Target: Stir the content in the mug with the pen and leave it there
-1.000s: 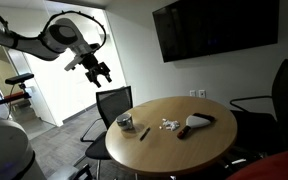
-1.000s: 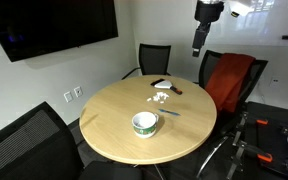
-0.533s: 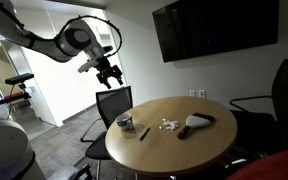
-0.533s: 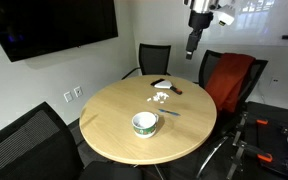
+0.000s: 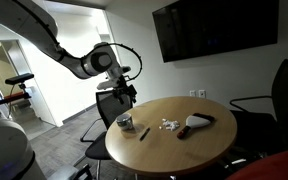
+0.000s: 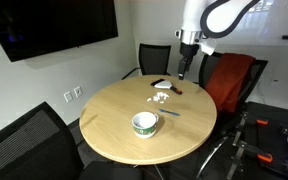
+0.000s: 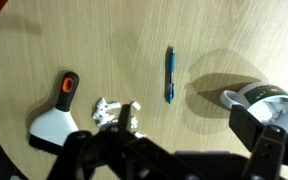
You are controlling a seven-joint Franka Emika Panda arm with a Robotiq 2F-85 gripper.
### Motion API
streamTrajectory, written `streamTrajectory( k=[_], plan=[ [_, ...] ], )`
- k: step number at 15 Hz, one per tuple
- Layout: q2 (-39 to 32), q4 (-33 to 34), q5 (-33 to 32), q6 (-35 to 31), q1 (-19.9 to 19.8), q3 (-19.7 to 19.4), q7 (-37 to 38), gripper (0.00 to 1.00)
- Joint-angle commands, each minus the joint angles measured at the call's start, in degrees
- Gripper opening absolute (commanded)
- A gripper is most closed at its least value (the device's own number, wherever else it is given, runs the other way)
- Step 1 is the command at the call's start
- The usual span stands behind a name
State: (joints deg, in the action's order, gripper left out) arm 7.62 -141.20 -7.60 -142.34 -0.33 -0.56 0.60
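Next, I close my gripper on the body of the blue pen [image 5: 145,133] [image 7: 170,81], because I need the pen to stir what is in the white mug.
A blue pen [image 7: 169,75] lies flat on the round wooden table [image 7: 44,50]. It also shows in both exterior views [image 5: 144,132] [image 6: 170,112]. The white mug [image 7: 256,97] stands near the table edge and is partly hidden by a finger in the wrist view. It shows in both exterior views [image 5: 125,123] [image 6: 145,123]. My gripper [image 7: 184,150] is open and empty, high above the table and apart from the pen and mug. It hangs over the table's edge in both exterior views [image 5: 127,92] [image 6: 182,70].
A white hand brush with an orange-and-black handle [image 7: 56,115] and crumpled white bits [image 7: 114,112] lie on the table beside the pen. Black office chairs [image 5: 112,103] and a red-backed chair [image 6: 229,80] stand around the table. A TV [image 5: 214,28] hangs on the wall.
The arm has swung down and in towards the table; the gripper is now lower and closer to the table edge. The pen, mug and other objects have not moved.
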Motion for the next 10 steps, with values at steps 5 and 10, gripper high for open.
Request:
streamTrajectory(
  k=[5, 10],
  plan=[
    [-2.1, 1.72, 1.34, -0.82, -0.14, -0.01, -0.45, 1.0],
    [-12.73, 6.37, 6.53, -7.4, -1.0, -1.62, -3.68, 1.0]
  ],
)
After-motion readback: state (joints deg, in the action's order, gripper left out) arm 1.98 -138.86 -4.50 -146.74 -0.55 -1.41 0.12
